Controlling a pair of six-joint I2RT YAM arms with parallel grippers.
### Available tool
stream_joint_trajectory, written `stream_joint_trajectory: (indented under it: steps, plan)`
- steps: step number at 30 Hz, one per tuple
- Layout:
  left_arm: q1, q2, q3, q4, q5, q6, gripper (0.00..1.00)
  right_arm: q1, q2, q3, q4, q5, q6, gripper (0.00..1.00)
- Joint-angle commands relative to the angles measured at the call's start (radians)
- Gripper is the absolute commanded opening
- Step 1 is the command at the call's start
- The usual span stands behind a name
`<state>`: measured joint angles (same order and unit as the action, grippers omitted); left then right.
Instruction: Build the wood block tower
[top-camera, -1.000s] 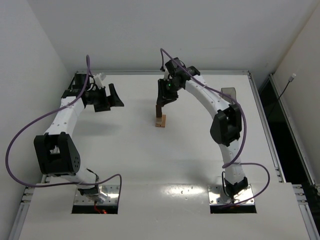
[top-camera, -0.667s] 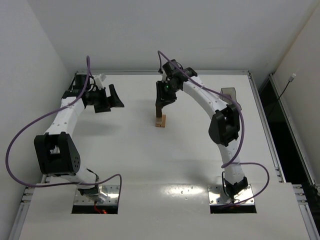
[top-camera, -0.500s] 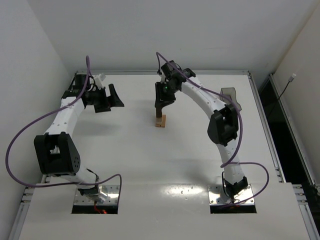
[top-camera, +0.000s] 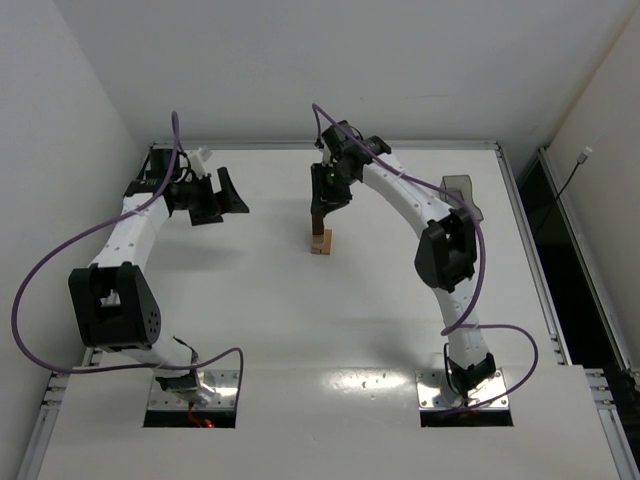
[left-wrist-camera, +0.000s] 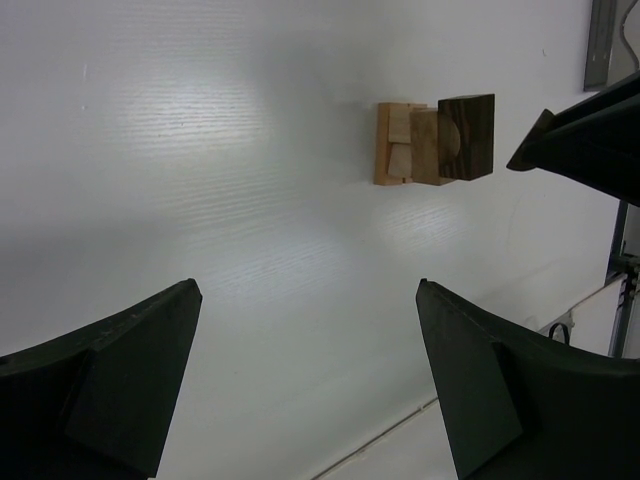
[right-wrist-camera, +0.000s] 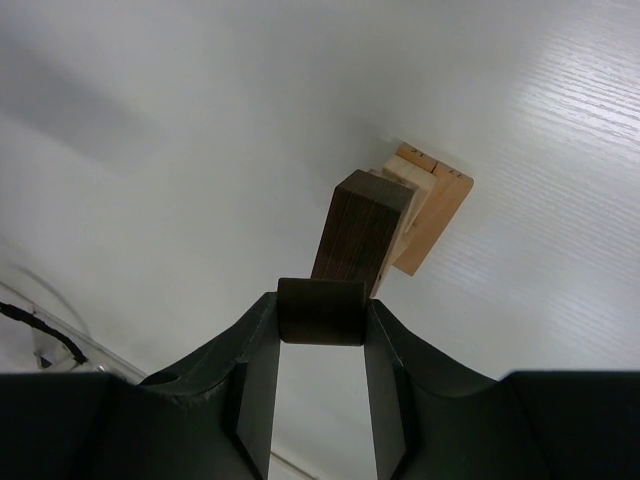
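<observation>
The robot's right gripper needs to set the small dark brown block down on the upper end of the tall dark brown block (top-camera: 317, 216) (right-wrist-camera: 342, 268).
The wood block tower (top-camera: 321, 241) stands mid-table: a tan base (right-wrist-camera: 437, 214), lighter tan pieces (left-wrist-camera: 402, 150) and a tall dark brown block (right-wrist-camera: 363, 235) on top. My right gripper (right-wrist-camera: 320, 335) hangs directly over it, shut on a small dark brown block (right-wrist-camera: 320, 312) with rounded edges. That block sits right at the tall block's upper end; whether they touch I cannot tell. In the top view the right gripper (top-camera: 327, 200) is just above the tower. My left gripper (left-wrist-camera: 308, 295) is open and holds nothing, well to the left (top-camera: 228, 194) of the tower.
A dark translucent bin (top-camera: 460, 190) stands at the right, behind the right arm's elbow. The table's metal rail (top-camera: 520, 210) runs along the right edge. White walls close off the back and the left side.
The right arm's wrist has shifted slightly left and to the front over the tower, still holding the dark block. The left arm has not moved.
</observation>
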<state>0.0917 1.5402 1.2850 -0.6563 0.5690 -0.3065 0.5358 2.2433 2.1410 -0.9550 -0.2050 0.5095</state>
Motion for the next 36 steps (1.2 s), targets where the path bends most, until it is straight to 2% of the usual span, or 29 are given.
stream_joint_trajectory:
  steps: [1,20,25,31,36]
  plan:
    - [0.009,0.0,-0.004,0.027,0.017,-0.013,0.87,0.01,0.013,0.045,-0.007,0.019,0.003,0.0]
    - [0.019,0.009,-0.013,0.027,0.035,-0.013,0.85,0.02,0.022,0.026,-0.016,0.038,0.003,0.0]
    - [0.019,0.009,-0.013,0.027,0.045,-0.013,0.85,0.02,0.022,0.026,-0.016,0.038,0.003,0.1]
    - [0.019,0.009,-0.013,0.037,0.035,-0.013,0.85,0.02,0.022,0.026,-0.016,0.038,0.003,0.15]
    - [0.019,0.018,-0.013,0.037,0.035,-0.013,0.84,0.02,0.032,0.026,-0.016,0.038,0.003,0.27]
